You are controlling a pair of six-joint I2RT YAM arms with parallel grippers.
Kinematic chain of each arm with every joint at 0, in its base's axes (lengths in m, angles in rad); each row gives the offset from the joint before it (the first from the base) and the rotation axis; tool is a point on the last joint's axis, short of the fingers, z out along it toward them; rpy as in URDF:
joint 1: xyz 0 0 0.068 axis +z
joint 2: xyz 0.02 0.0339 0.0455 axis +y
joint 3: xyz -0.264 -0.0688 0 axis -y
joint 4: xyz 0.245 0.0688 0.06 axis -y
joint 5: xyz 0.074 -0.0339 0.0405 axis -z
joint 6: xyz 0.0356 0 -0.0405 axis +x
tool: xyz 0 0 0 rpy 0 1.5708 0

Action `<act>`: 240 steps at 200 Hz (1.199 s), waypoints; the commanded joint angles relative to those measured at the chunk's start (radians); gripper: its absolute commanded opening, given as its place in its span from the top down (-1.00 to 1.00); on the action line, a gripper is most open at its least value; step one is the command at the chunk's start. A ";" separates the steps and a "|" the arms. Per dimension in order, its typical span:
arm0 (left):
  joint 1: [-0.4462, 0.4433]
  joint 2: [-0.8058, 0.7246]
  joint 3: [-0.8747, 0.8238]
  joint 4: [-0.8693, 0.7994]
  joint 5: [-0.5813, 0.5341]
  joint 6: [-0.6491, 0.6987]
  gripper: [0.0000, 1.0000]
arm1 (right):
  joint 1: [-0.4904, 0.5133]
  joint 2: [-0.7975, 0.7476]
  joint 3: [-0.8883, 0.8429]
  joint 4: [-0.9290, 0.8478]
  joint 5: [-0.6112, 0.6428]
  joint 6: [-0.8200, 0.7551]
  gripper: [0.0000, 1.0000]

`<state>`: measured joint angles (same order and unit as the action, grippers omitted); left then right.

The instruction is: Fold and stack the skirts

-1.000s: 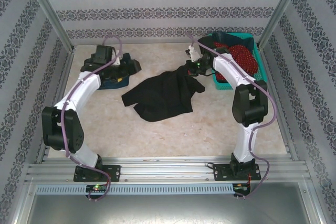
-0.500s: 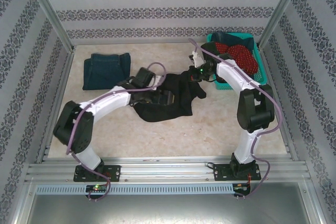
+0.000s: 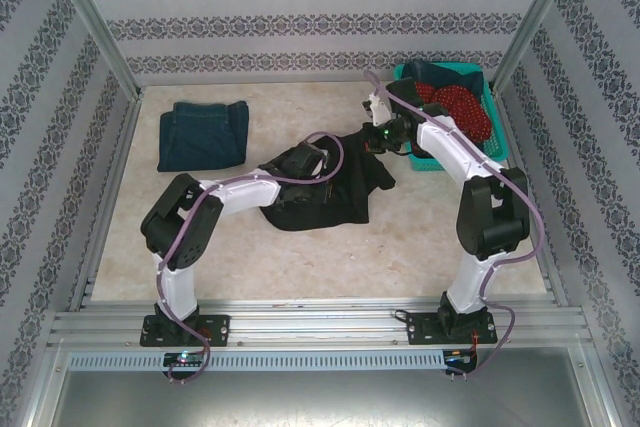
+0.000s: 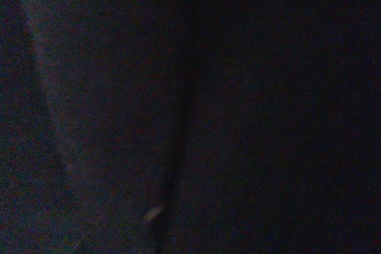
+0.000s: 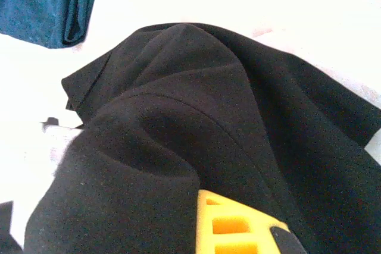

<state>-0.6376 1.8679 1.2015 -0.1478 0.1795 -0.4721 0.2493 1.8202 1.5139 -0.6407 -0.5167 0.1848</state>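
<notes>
I will use my left gripper to let go of the black skirt's edge high above the tabletop (image 3: 244, 195), close to the front corner of the folded denim skirt. The black skirt now lies crumpled at the table's middle.
The black skirt (image 3: 335, 197) lies crumpled at the table's middle. My left gripper (image 3: 308, 175) is down on its left part, shut on the cloth; the left wrist view is dark with black cloth (image 4: 238, 87) pressed close. My right gripper (image 3: 377, 139) is shut on the skirt's right edge, holding it raised. In the right wrist view the black skirt (image 5: 196, 99) drapes over one yellow finger (image 5: 238, 225). A folded dark blue denim skirt (image 3: 205, 134) (image 5: 47, 4) lies at the back left. The red dotted skirt (image 3: 462, 107) and a dark blue one (image 3: 432, 73) sit in the basket.
The teal mesh basket (image 3: 425, 159) stands at the back right, just beyond my right gripper. Patterned walls and metal posts close in the table on three sides. Bare tabletop (image 3: 400, 247) stretches in front of the black skirt.
My left arm left the folded denim skirt, swung right onto the black skirt, and its gripper shut there. The black skirt has bunched narrower. My right gripper moved slightly right.
</notes>
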 commanded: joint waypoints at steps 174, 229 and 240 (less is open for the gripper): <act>0.383 -0.073 0.784 -0.740 0.134 0.576 0.75 | 0.118 -0.316 -0.123 0.060 0.094 -0.380 0.76; 0.389 -0.519 -0.036 -0.392 0.183 0.428 -0.91 | 0.140 -0.425 -0.479 0.116 0.014 -0.133 -0.35; 0.389 -0.534 -0.083 -0.367 0.159 0.373 -1.00 | 0.094 -0.444 -0.504 0.178 0.033 -0.052 -0.84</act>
<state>-0.2531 1.4361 1.2079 -0.7143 0.3241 0.0128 0.4294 1.4796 1.0431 -0.5907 -0.4820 -0.0559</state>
